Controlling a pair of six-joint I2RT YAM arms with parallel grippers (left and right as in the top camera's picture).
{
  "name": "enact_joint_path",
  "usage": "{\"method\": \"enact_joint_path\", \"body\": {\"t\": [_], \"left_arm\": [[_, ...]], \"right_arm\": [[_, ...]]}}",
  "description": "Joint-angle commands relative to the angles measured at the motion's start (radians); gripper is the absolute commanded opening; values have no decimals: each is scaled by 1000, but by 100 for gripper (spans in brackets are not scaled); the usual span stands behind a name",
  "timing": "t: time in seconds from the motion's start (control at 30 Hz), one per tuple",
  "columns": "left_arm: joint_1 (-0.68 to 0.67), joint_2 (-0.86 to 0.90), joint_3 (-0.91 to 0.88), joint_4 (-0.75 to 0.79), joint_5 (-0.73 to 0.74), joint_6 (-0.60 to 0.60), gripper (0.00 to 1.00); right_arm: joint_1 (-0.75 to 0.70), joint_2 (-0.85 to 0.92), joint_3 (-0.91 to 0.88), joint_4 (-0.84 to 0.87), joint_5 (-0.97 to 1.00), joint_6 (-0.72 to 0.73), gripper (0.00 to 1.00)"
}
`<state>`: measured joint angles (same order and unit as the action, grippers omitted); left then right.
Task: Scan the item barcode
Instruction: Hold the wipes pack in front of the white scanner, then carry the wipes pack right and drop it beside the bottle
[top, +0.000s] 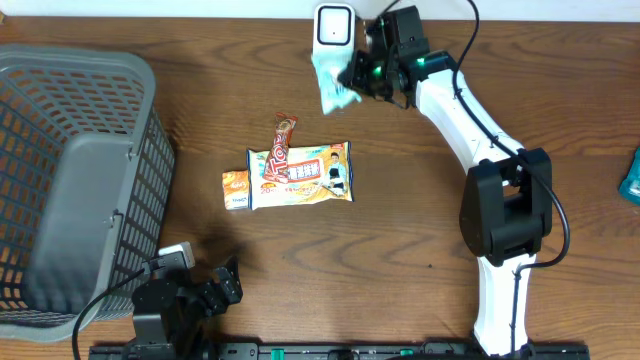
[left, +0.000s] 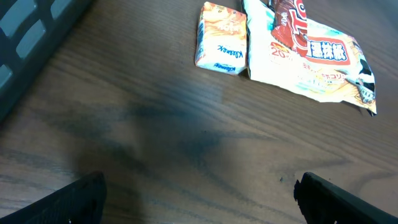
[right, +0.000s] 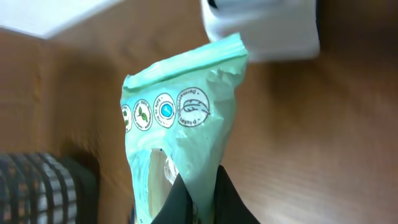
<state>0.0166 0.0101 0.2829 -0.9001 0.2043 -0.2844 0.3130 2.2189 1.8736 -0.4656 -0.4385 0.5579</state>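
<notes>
Next, I let go of the mint-green packet, now just below the white barcode scanner, with my right gripper on the bare wood (top: 597, 168) beside the teal item.
A mint-green packet (top: 333, 82) is held up over the table at the back, just in front of the white barcode scanner (top: 332, 25). My right gripper (top: 362, 72) is shut on the packet's edge. In the right wrist view the green packet (right: 180, 124) rises from between my right gripper's (right: 200, 175) dark fingers, its crimped top close to the scanner (right: 264, 28). No barcode shows on the packet's visible face, only round printed icons. My left gripper (top: 215, 285) rests near the front left, open and holding nothing; in its own view the left gripper (left: 199, 190) frames bare wood.
A grey mesh basket (top: 70, 180) fills the left side. Mid-table lie a large orange snack bag (top: 300, 175), a small orange packet (top: 236, 190) and a red bar (top: 284, 135). A teal item (top: 632, 175) pokes in at the right edge.
</notes>
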Motion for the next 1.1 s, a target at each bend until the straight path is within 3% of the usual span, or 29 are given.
{"method": "enact_joint_path", "body": {"t": [0.0,0.27,0.43,0.7,0.87,1.07], "left_arm": [[2,-5,-5,-34,1,6,98],[2,-5,-5,-34,1,6,98],[2,-5,-5,-34,1,6,98],[2,-5,-5,-34,1,6,98],[2,-5,-5,-34,1,6,98],[2,-5,-5,-34,1,6,98]], "right_arm": [[-5,40,11,86,33,26,1],[-14,188,159,225,120,128,1],[-26,322,385,160,140,137,1],[-27,328,481,36,223,137,1],[-49,288,538,-166,232,83,1],[-163,143,552,-510,383,73,1]]}}
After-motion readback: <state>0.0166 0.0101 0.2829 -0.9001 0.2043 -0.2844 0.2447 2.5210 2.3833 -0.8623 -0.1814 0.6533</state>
